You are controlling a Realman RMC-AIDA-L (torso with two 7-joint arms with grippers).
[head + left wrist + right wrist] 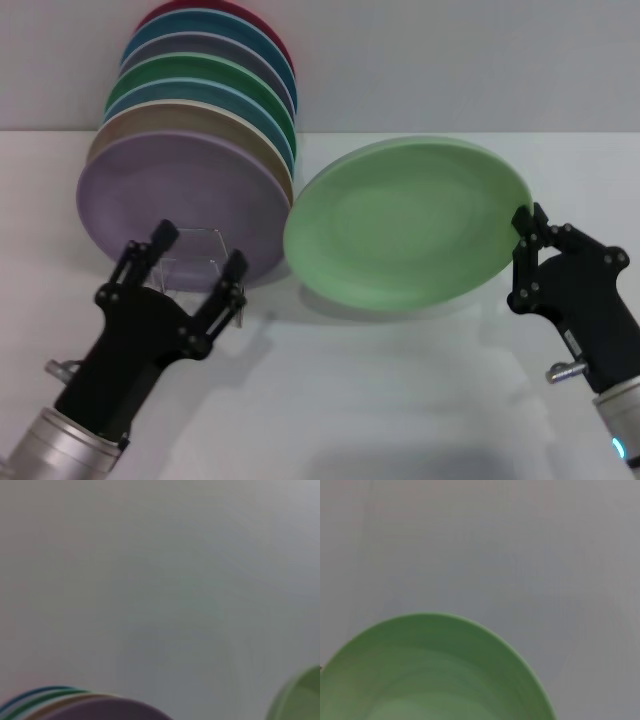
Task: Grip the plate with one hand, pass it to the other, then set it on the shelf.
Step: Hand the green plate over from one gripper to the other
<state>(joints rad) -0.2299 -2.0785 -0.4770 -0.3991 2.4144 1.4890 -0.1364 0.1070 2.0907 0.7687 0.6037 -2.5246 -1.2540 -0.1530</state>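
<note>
The pale mint-green plate, now hanging tilted above the table, will be handed from my right gripper to my left gripper, above the table beside the lavender plate (358, 273).
The pale mint-green plate (410, 220) hangs tilted above the table in the middle of the head view. My right gripper (528, 232) is shut on its right rim and holds it up. The plate fills the lower part of the right wrist view (430, 675), and its edge shows in the left wrist view (300, 697). My left gripper (190, 258) is open and empty at the lower left, in front of the clear wire shelf (195, 255). The shelf holds a row of plates.
Several plates stand on edge in the shelf at the back left, with a lavender plate (180, 200) in front and darker green (200, 75), blue and red ones behind. Their tops show in the left wrist view (85, 707). The table is white.
</note>
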